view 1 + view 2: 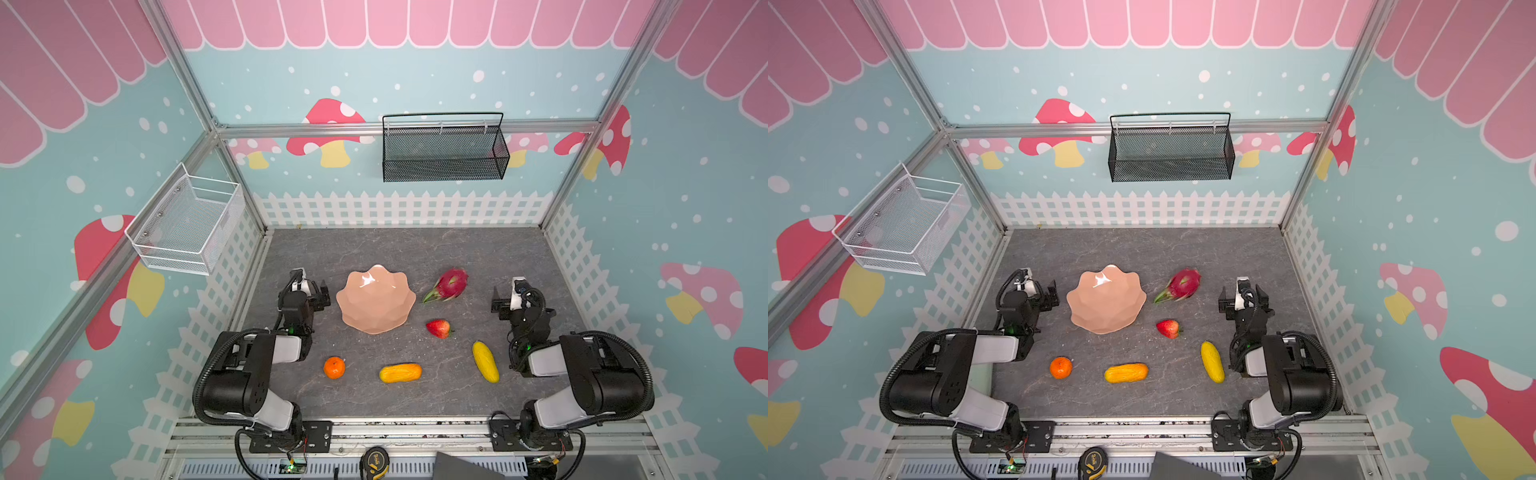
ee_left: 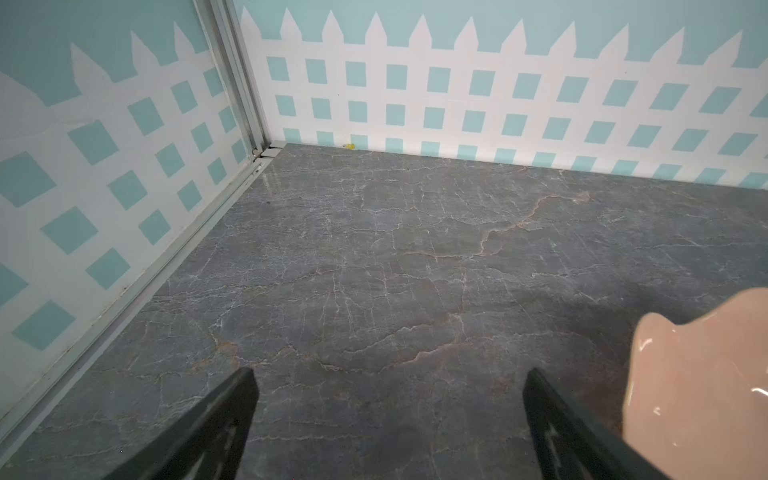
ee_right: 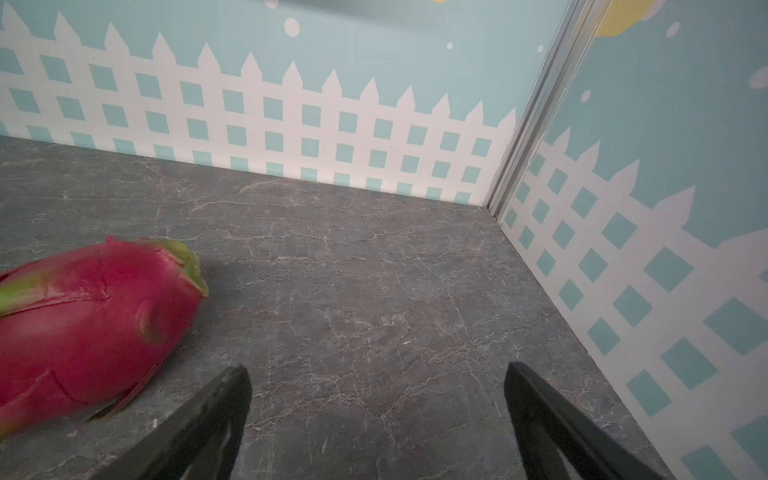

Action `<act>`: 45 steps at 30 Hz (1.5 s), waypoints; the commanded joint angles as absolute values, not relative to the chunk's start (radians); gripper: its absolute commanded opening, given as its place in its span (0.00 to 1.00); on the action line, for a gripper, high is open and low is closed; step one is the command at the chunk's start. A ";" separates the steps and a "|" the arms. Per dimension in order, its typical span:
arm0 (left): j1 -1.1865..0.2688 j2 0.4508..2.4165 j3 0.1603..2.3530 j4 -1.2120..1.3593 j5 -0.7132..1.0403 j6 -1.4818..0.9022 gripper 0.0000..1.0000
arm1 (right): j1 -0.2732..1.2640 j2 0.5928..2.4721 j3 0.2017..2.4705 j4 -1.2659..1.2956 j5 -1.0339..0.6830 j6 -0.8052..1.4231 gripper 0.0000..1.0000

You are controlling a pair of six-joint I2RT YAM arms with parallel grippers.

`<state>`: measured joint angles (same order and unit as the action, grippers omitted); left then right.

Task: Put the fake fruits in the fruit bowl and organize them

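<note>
My right gripper should grip the dragon fruit on the rounded magenta end (image 1: 456,278) (image 3: 144,292), opposite its long green leaves.
The peach-pink scalloped fruit bowl (image 1: 376,300) (image 1: 1106,300) stands empty on the grey table in both top views; its rim (image 2: 702,374) shows in the left wrist view. To its right lies the magenta dragon fruit (image 1: 448,284) (image 3: 91,320), with the red strawberry (image 1: 438,328) below it. Along the front lie the small orange (image 1: 334,368), the orange-yellow corn cob (image 1: 400,372) and the yellow bumpy fruit (image 1: 485,361). My left gripper (image 1: 309,286) (image 2: 388,374) hangs open just left of the bowl. My right gripper (image 1: 508,293) (image 3: 376,370) hangs open right of the dragon fruit. Both hold nothing.
A black mesh basket (image 1: 444,147) hangs on the back wall and a white wire basket (image 1: 187,224) on the left wall. Fence-patterned walls close in the table on three sides. A tape measure (image 1: 374,459) lies on the front rail.
</note>
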<state>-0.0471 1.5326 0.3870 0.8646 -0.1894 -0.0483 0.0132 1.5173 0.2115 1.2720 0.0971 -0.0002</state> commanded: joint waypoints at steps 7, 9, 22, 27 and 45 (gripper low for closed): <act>-0.043 1.538 0.399 0.871 -0.179 -0.035 1.00 | 0.016 1.521 0.204 1.301 0.107 -0.012 0.98; -0.044 1.537 0.399 0.871 -0.179 -0.035 0.99 | 0.015 1.521 0.203 1.301 0.106 -0.012 0.98; -0.042 1.537 0.397 0.871 -0.175 -0.036 1.00 | 0.014 1.518 0.202 1.302 0.099 -0.014 0.98; -0.043 1.516 0.371 0.905 -0.206 -0.049 1.00 | 0.018 1.469 0.183 1.307 0.088 -0.025 0.99; -0.602 0.983 0.697 -0.071 0.144 -0.196 1.00 | 0.205 1.197 0.659 0.040 -0.281 0.359 0.92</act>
